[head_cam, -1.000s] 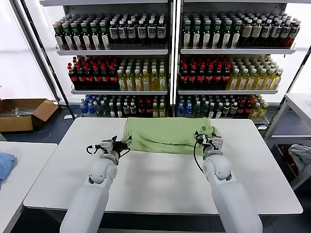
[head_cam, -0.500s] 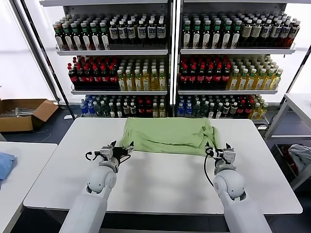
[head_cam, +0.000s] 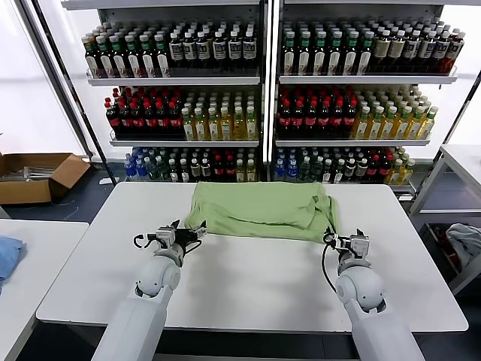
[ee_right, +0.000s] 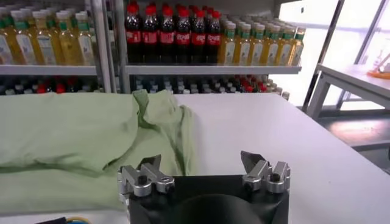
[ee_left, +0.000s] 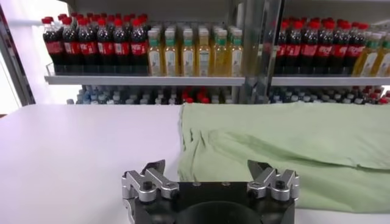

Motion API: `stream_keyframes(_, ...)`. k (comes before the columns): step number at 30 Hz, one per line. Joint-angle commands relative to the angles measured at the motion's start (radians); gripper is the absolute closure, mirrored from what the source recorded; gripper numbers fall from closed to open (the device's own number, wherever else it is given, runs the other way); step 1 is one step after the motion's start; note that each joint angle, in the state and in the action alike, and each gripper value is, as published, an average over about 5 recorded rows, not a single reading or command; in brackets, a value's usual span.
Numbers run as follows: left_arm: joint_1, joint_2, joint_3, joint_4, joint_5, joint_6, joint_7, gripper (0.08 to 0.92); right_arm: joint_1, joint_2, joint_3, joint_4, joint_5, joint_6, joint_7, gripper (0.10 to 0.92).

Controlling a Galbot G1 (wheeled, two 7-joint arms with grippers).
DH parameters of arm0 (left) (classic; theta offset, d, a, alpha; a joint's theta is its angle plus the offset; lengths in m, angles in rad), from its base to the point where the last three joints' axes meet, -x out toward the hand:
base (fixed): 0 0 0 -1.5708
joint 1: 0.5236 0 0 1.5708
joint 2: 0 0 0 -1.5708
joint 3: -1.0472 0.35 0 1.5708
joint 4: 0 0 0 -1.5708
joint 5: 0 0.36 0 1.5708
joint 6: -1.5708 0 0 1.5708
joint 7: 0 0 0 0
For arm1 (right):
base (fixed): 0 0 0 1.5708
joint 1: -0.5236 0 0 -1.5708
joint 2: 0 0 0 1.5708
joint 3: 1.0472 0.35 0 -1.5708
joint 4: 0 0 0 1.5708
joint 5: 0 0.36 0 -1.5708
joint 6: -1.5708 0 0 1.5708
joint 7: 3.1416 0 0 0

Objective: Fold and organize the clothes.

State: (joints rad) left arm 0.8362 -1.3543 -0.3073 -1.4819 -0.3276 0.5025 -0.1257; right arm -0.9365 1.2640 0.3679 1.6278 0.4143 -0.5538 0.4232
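Observation:
The light green polo shirt lies along the table's far edge, so my left gripper and my right gripper will pinch its near corners (head_cam: 211,229) and drag it closer before folding.
The light green polo shirt (head_cam: 259,210) lies folded into a wide band across the far half of the white table (head_cam: 248,278). No graphic or buttons show. My left gripper (head_cam: 188,233) is open and empty just off the shirt's near left corner. My right gripper (head_cam: 336,240) is open and empty just off its near right corner. The left wrist view shows the shirt (ee_left: 286,146) right beyond the open left gripper (ee_left: 207,169). The right wrist view shows the shirt (ee_right: 79,140) beyond the right gripper (ee_right: 200,161), with bare table past one finger.
Shelves of bottles (head_cam: 263,98) stand behind the table. A second table with a blue cloth (head_cam: 7,256) is at the left, a cardboard box (head_cam: 37,174) on the floor behind it. Another table (head_cam: 458,165) stands at the right.
Both grippers have let go of the shirt and drawn back toward me, the right one outward too. The shirt's near edge has settled flat on the table.

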Motion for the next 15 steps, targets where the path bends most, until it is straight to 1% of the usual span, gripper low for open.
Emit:
stream_keyframes(1,-0.026,0.002,0.002,0.062,0.007,0.005,0.000,0.209,0.032,0.010,-0.002,-0.066,-0.002,-0.001,0.000,0.226)
stream_keyframes(5,-0.028,0.004,0.005,0.072,0.013,0.006,0.003,0.309,0.032,0.019,-0.008,-0.079,-0.002,-0.002,-0.001,0.324)
stream_keyframes(15,-0.038,0.007,0.020,0.091,0.043,0.037,0.024,0.587,0.011,0.029,-0.018,-0.081,-0.007,-0.013,-0.008,0.619)
